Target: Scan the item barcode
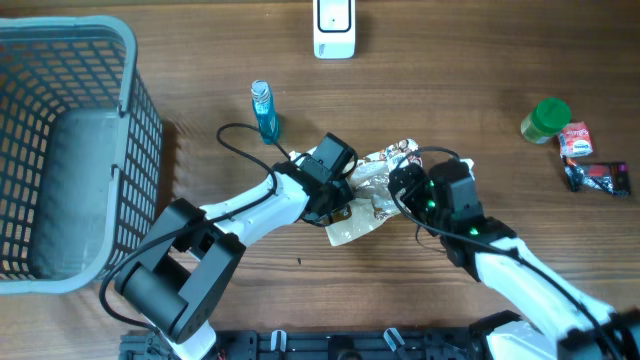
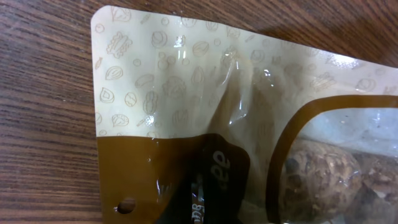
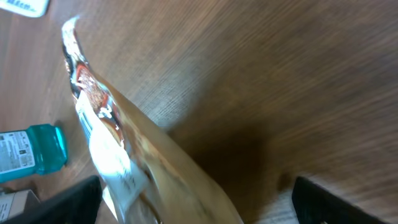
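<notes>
My right gripper is going to close on the pouch's edge [image 1: 398, 196] [image 3: 189, 213] across from my left gripper, so that both of my grippers hold the snack pouch between them.
The item is a beige-and-brown snack pouch [image 1: 362, 222] with a clear window showing nuts, lying at the table's middle. My left gripper [image 1: 338, 203] is shut on the pouch's edge. In the left wrist view the pouch [image 2: 186, 93] fills the picture and hides the fingers. My right gripper [image 1: 402, 190] sits at the pouch's other end, open. In the right wrist view its dark fingertips [image 3: 68, 202] stand wide apart. The pouch [image 3: 143, 162] rises tilted between them, close to the left one. The white scanner [image 1: 335, 28] stands at the far edge.
A grey basket [image 1: 125, 70] takes up the left side. A teal bottle [image 1: 265, 112] stands just behind the left arm. At the right are a green-capped jar [image 1: 547, 120], a red packet [image 1: 576, 140] and a dark packet [image 1: 598, 178].
</notes>
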